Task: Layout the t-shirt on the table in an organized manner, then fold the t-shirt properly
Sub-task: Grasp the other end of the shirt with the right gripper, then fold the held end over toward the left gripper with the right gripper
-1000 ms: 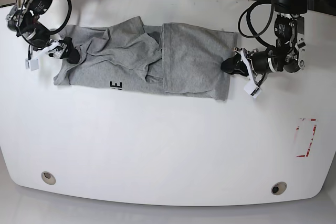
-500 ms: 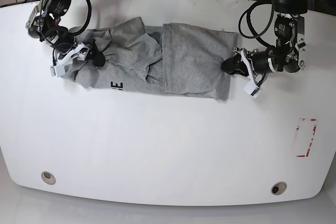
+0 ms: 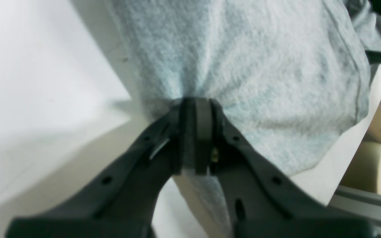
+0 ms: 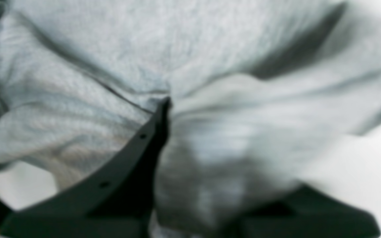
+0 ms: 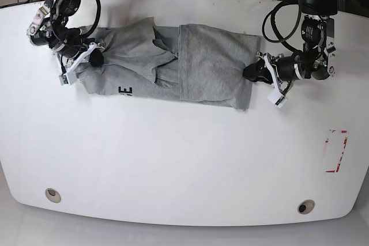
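I should use my right gripper to fold the held end of the t-shirt over toward my left gripper next; it's too early to let go.
The heather-grey t-shirt (image 5: 207, 61) lies crumpled across the far half of the white table (image 5: 184, 159), with part of its black lettering (image 5: 125, 91) showing near the front left edge. My left gripper (image 5: 251, 72) is at the shirt's right edge. In the left wrist view it (image 3: 195, 104) is shut on a pinch of the t-shirt (image 3: 243, 49). My right gripper (image 5: 95, 59) is at the shirt's left end. In the blurred right wrist view it (image 4: 168, 102) is closed on a fold of the t-shirt (image 4: 144, 49), and cloth hides one finger.
Two round metal grommets (image 5: 52, 194) (image 5: 305, 206) sit near the table's front edge. A red-and-white rectangular mark (image 5: 336, 151) is at the right. A black cable loop (image 5: 277, 21) hangs by the left arm, and more cables lie beyond the far edge.
My right gripper moved in from the table's left side onto the shirt's left end and closed on the cloth, which shifted and bunched. The left arm stayed still, shut on the right edge.
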Controlling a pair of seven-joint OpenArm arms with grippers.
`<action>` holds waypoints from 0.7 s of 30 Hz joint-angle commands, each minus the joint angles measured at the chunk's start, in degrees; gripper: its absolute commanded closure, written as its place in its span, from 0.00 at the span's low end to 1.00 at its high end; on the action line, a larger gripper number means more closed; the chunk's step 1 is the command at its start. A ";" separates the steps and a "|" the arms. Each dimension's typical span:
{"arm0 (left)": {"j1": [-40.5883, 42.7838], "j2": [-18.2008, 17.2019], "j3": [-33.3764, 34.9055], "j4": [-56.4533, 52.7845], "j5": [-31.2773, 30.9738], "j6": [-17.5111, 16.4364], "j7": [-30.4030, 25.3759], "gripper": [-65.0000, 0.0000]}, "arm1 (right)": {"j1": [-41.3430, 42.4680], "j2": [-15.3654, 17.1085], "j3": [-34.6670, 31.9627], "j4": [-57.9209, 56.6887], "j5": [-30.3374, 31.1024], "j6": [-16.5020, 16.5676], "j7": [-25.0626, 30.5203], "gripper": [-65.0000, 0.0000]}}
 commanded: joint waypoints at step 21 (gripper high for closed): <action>-4.79 10.51 12.15 -0.73 6.98 17.67 2.77 0.93 | 0.04 0.89 -20.57 21.85 -10.07 0.23 1.77 0.93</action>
